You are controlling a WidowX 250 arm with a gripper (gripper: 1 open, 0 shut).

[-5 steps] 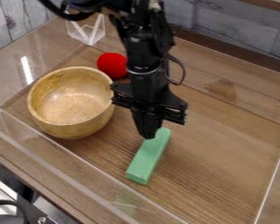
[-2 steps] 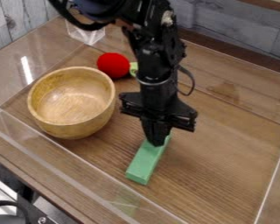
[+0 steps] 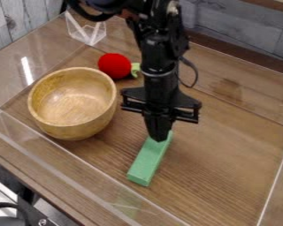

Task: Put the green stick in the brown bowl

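Observation:
The green stick has my gripper's closed fingers at its far end, so next I back off, open and grasp nearer the stick's middle [image 3: 149, 160] before I carry it to the bowl.
The green stick [image 3: 148, 163] is a flat light-green block lying on the wooden table, pointing from near-left to far-right. My gripper [image 3: 162, 139] points straight down at the stick's far end, its black fingers together over that end; whether they pinch the stick cannot be told. To the left stands the brown bowl [image 3: 71, 102], round, light wood, with nothing inside it. The arm rises from the gripper toward the top of the view.
A red strawberry-like toy [image 3: 113, 64] with a green leaf lies behind the bowl, close to the arm. A clear plastic wall [image 3: 61, 172] runs along the near and left sides of the table. A clear stand [image 3: 87, 31] sits at the back left.
The gripper has rolled about its vertical axis and shifted slightly right over the stick's far end. The stick and bowl have not moved.

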